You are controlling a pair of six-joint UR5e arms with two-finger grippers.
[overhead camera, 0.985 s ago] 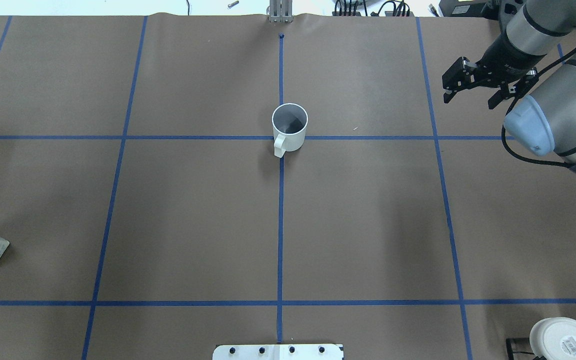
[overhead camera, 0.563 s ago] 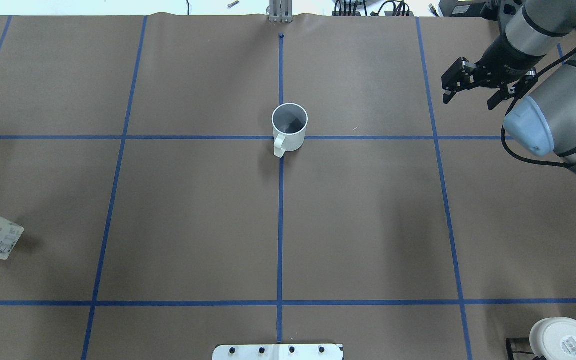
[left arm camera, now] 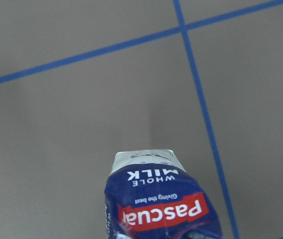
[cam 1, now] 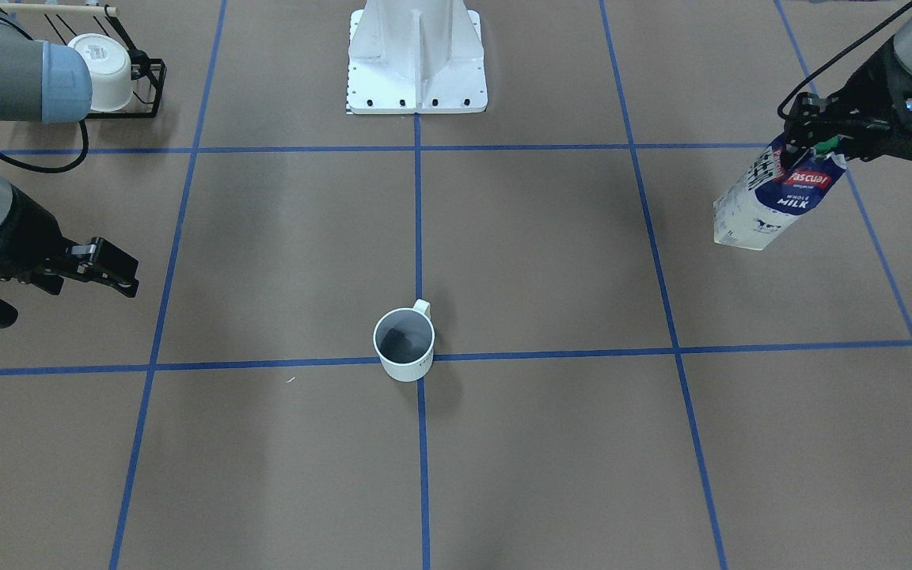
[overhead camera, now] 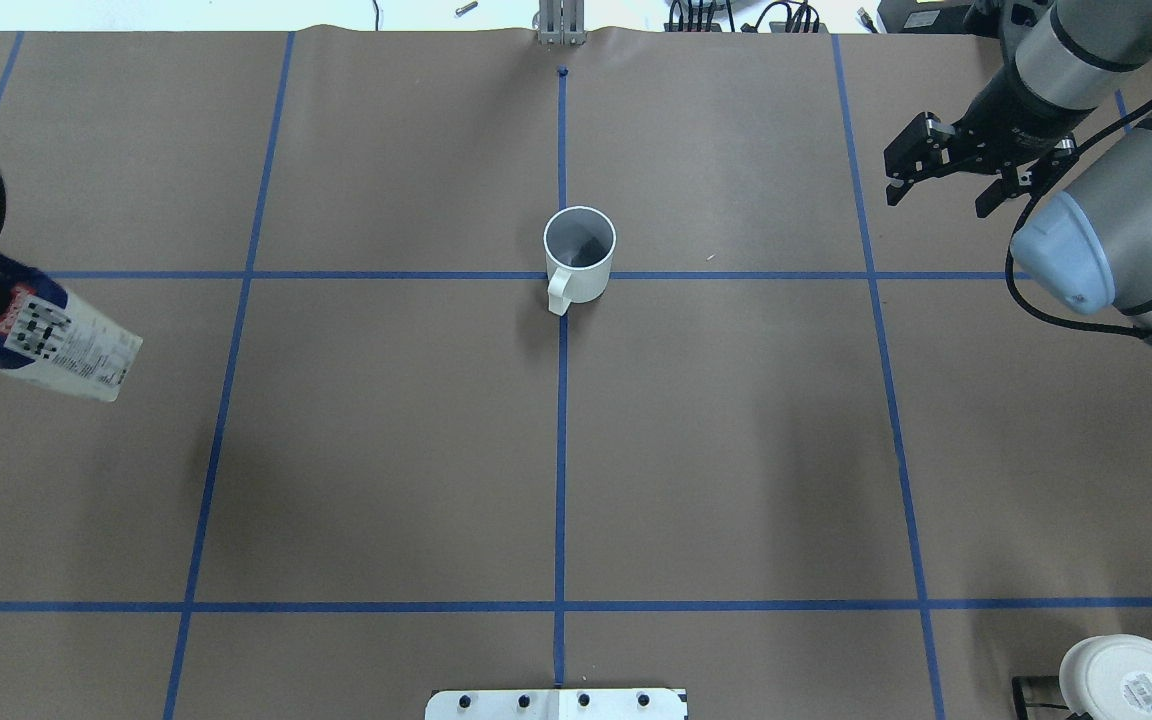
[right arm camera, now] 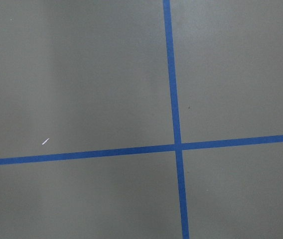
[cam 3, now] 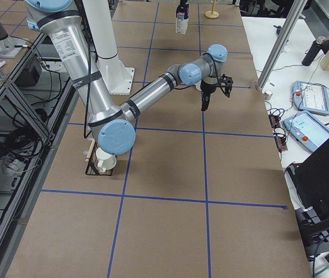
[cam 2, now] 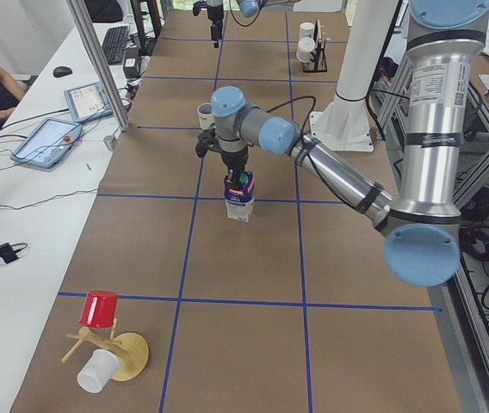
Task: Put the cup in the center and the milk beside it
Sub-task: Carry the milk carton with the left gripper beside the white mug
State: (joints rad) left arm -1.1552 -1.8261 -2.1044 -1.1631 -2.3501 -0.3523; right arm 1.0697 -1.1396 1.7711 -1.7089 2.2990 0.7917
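The robot's left gripper should release the milk on the blue tape line (cam 1: 466,362) close beside the cup, on this arm's side.
The cup (overhead camera: 579,265), a white mug with a grey inside, stands upright at the middle cross of the blue tape lines; it also shows in the front view (cam 1: 404,344). My left gripper (cam 1: 814,142) is shut on the top of the milk (cam 1: 777,198), a navy-and-white Pascual carton with a green cap. It holds the carton tilted above the table, far to the cup's left (overhead camera: 51,340). The carton fills the bottom of the left wrist view (left arm camera: 159,204). My right gripper (overhead camera: 939,200) is open and empty at the far right, well away from the cup.
A black rack with white mugs (overhead camera: 1126,680) stands at the near right corner. The robot's white base plate (overhead camera: 556,703) sits at the near middle edge. A wooden stand with a red cup (cam 2: 100,310) is at the table's left end.
The left gripper has carried the milk carton away from the near left edge, farther up the table and a little inward. The cup and the right gripper have barely moved.
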